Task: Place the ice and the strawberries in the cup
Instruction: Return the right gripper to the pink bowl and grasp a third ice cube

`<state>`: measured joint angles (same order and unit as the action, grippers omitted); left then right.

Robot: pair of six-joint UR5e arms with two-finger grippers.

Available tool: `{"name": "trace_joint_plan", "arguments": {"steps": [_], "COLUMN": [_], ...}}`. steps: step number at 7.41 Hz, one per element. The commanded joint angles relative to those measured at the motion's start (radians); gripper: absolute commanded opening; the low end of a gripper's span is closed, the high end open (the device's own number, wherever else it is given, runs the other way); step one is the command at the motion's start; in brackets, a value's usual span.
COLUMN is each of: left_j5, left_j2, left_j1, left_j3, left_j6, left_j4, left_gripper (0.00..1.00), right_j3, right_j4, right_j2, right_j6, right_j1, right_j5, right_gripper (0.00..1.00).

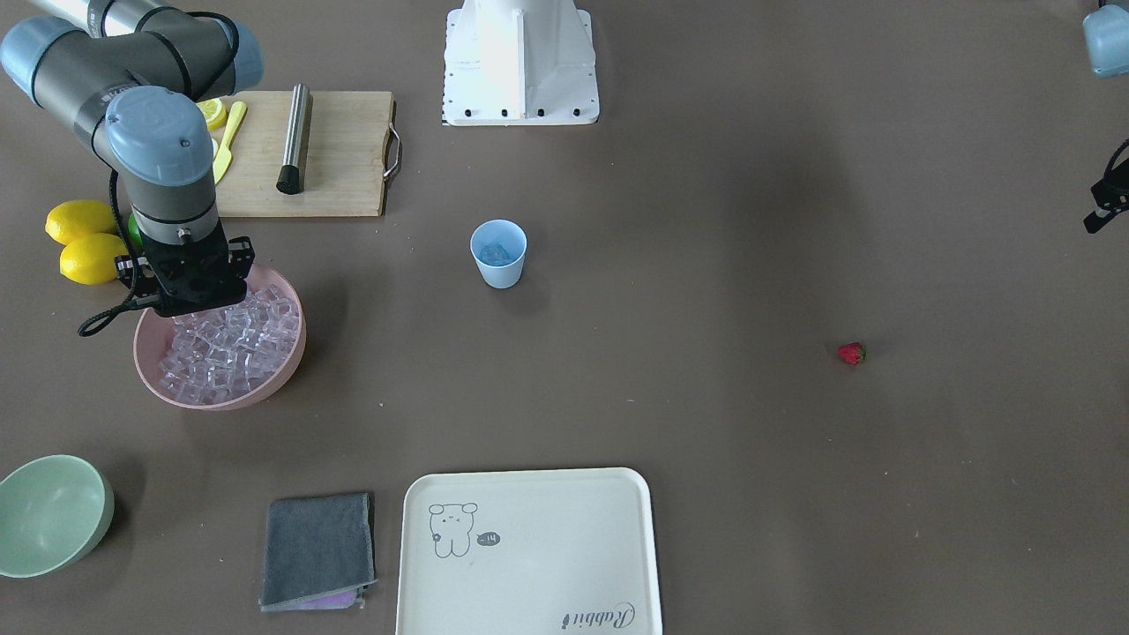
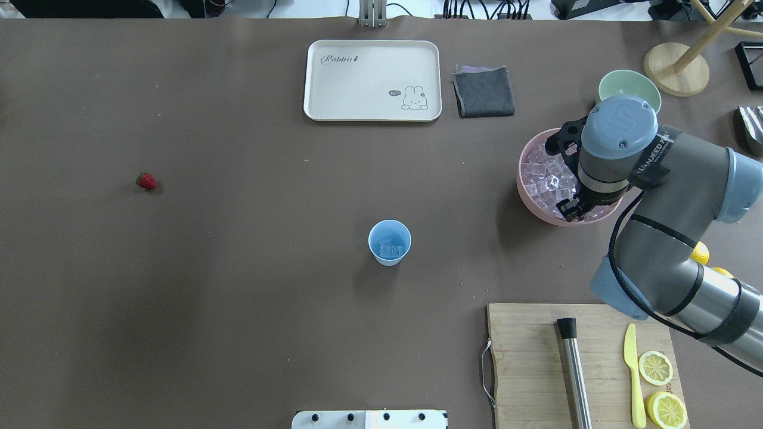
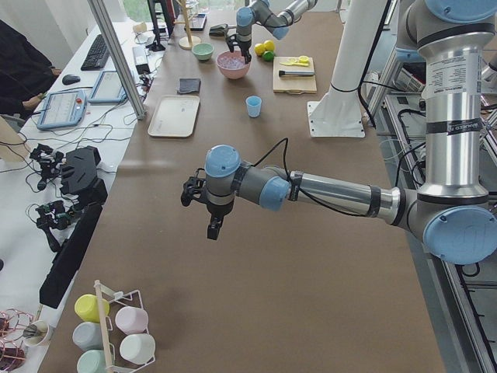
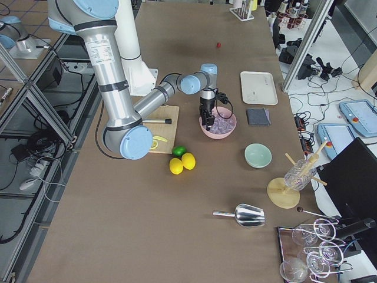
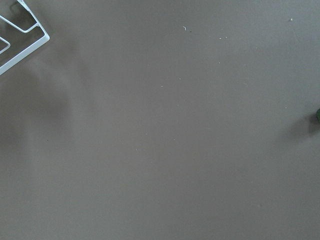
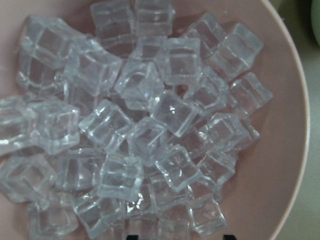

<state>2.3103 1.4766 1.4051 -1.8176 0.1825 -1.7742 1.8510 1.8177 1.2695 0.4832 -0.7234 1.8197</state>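
My right gripper needs to lift its fingers, as they are close to the pink bowl's rim by the cutting board, and take ice nearer the bowl's middle (image 6: 147,140).
The light-blue cup (image 1: 498,254) stands mid-table with a few ice cubes in it; it also shows in the overhead view (image 2: 389,241). The pink bowl (image 1: 295,348) is full of clear ice (image 1: 225,353). My right gripper (image 1: 196,304) hangs just above the ice in the bowl (image 2: 524,190). In the right wrist view its fingertips (image 6: 132,236) peek in wide apart at the bottom edge over the ice (image 6: 145,130), so it is open and empty. The strawberry (image 1: 851,354) lies alone on the table (image 2: 146,181). My left gripper (image 3: 208,214) hovers over bare table far from it; I cannot tell its state.
A cutting board (image 1: 344,168) holds a metal muddler (image 1: 295,139), a yellow knife and lemon slices. Two lemons (image 1: 84,238) lie beside the bowl. A pale green bowl (image 1: 48,516), a grey cloth (image 1: 317,551) and a cream tray (image 1: 529,551) line the far side.
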Motion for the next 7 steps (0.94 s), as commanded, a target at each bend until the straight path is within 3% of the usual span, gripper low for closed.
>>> {"name": "trace_joint_plan", "arguments": {"steps": [1, 2, 3, 4, 5, 7], "left_j5": [0.0, 0.0, 0.0, 0.0, 0.0, 0.0], "left_j2": [-0.001, -0.001, -0.001, -0.001, -0.002, -0.002], "left_j1": [0.0, 0.0, 0.0, 0.0, 0.0, 0.0], "left_j3": [0.0, 0.0, -0.002, -0.002, -0.002, 0.0], "left_j6": [0.0, 0.0, 0.0, 0.0, 0.0, 0.0], "left_j4": [-0.001, -0.001, -0.001, -0.007, -0.007, -0.007], "left_gripper": [0.97, 0.97, 0.97, 0.97, 0.97, 0.97], "right_j3": [-0.003, -0.006, -0.004, -0.006, -0.009, -0.018], "right_j4": [0.0, 0.0, 0.002, 0.006, 0.009, 0.011], "right_j2": [0.005, 0.008, 0.001, -0.001, -0.004, -0.012], "right_j6": [-0.003, -0.026, -0.059, -0.063, -0.073, -0.075], "right_j1": [0.004, 0.001, -0.016, -0.021, -0.025, -0.03], "right_j5": [-0.002, -0.002, 0.003, 0.003, 0.004, 0.003], "right_gripper": [0.58, 0.55, 0.44, 0.11, 0.0, 0.08]}}
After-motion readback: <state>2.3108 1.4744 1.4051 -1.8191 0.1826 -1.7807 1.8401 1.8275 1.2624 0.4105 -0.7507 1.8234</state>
